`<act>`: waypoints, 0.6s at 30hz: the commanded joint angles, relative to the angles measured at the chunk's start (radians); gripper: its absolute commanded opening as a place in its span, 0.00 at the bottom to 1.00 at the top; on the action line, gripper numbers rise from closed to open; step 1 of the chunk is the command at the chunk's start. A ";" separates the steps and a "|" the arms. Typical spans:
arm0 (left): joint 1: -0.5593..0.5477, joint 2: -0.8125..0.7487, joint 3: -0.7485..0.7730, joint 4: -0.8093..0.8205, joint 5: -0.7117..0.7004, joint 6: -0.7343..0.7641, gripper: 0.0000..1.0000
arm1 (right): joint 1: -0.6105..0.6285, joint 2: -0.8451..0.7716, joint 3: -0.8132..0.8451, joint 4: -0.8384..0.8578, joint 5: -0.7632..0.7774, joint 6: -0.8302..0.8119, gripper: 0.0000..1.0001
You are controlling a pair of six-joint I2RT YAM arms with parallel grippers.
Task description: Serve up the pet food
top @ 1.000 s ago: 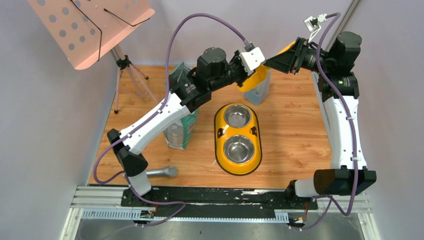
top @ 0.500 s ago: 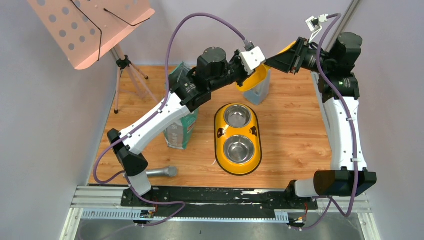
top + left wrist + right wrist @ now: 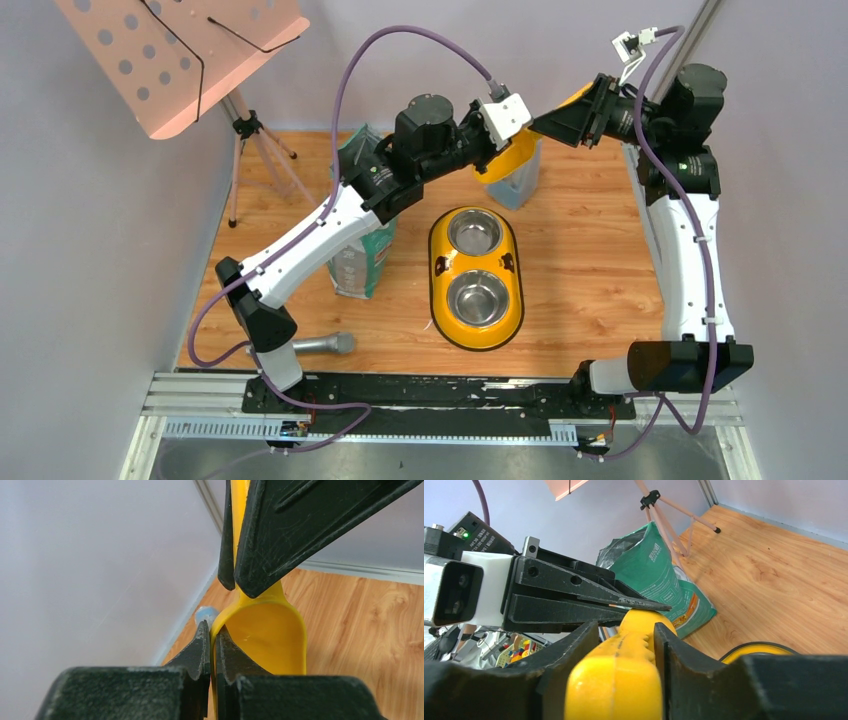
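The scoop's handle slants across my right gripper's fingers, so my left gripper will steady the rim while my right gripper opens and takes the handle lengthwise (image 3: 628,645).
A yellow scoop (image 3: 512,155) is held in the air between both grippers at the back of the table, above a clear container (image 3: 520,182). My left gripper (image 3: 212,628) is shut on the rim of the scoop's bowl (image 3: 267,635), which looks empty. My right gripper (image 3: 626,630) is shut on the scoop's handle (image 3: 616,675); its fingers (image 3: 285,530) show in the left wrist view. The yellow double-bowl feeder (image 3: 440,285) lies mid-table with both steel bowls empty. No pet food is in view.
A green-and-silver printed bag (image 3: 360,255) stands left of the feeder, under my left arm, and shows in the right wrist view (image 3: 651,565). A pink music stand (image 3: 180,50) on a tripod is at the back left. A grey cylinder (image 3: 325,344) lies near the front edge.
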State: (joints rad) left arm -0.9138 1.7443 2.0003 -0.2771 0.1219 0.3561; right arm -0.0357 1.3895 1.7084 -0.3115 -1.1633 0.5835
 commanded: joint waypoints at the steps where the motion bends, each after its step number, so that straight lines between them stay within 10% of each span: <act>1: -0.003 0.004 0.048 0.024 0.018 -0.020 0.00 | 0.004 -0.021 0.062 0.023 -0.024 0.014 0.47; 18: -0.003 -0.013 0.034 0.002 0.020 0.024 0.00 | -0.014 -0.009 0.158 -0.213 -0.033 -0.151 0.49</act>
State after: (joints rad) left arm -0.9157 1.7447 2.0132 -0.2581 0.1463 0.3653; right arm -0.0490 1.3952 1.8294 -0.4767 -1.1614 0.5045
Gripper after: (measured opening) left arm 0.029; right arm 0.434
